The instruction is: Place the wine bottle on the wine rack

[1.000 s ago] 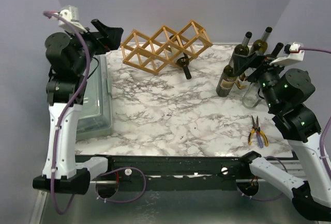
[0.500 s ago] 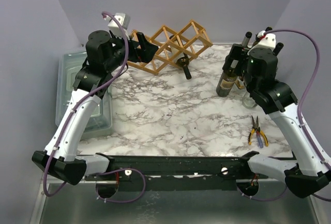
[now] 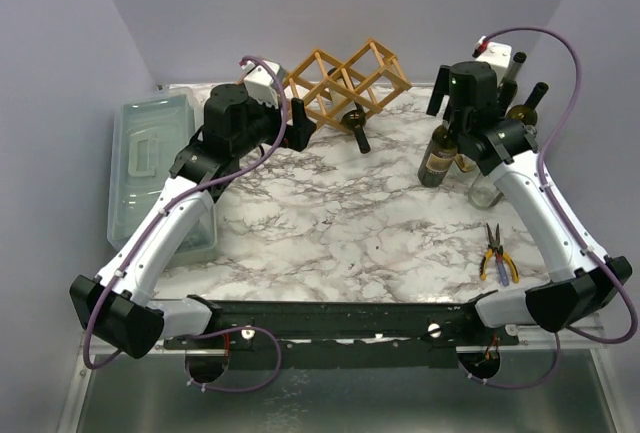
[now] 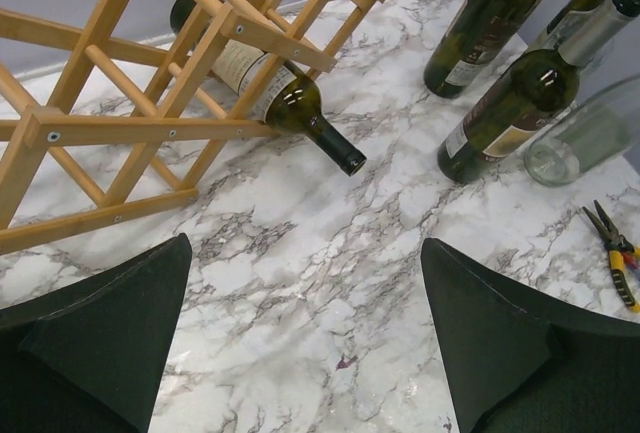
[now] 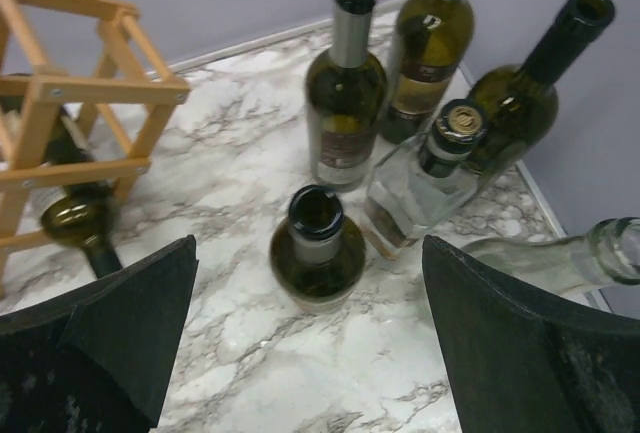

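The neck of the open-necked green bottle [image 3: 446, 127] [image 5: 316, 235] in front of the clear square bottle should be my right gripper's next stop, and it should close there.
The wooden wine rack [image 3: 350, 78] stands at the back middle of the table; it also shows in the left wrist view [image 4: 150, 123] and the right wrist view [image 5: 60, 83]. One dark wine bottle [image 3: 355, 125] lies in a lower cell, neck toward the front [image 4: 270, 93]. Several wine bottles stand at the back right [image 3: 440, 153]. My right gripper [image 3: 452, 121] is open and empty above them, over an open-necked green bottle [image 5: 318, 248]. My left gripper [image 3: 298, 123] is open and empty, above the table just in front of the rack's left part.
A grey-green lidded box [image 3: 150, 168] sits at the left edge. Yellow-handled pliers [image 3: 497, 256] lie front right. A clear square bottle [image 5: 425, 183] stands among the bottles, and a clear glass bottle [image 5: 550, 258] stands upright by them. Walls close the back and sides.
My left arm has swung right, from over the box to in front of the rack. My right arm has swung left and back over the standing bottles. Bottles and rack have not moved.
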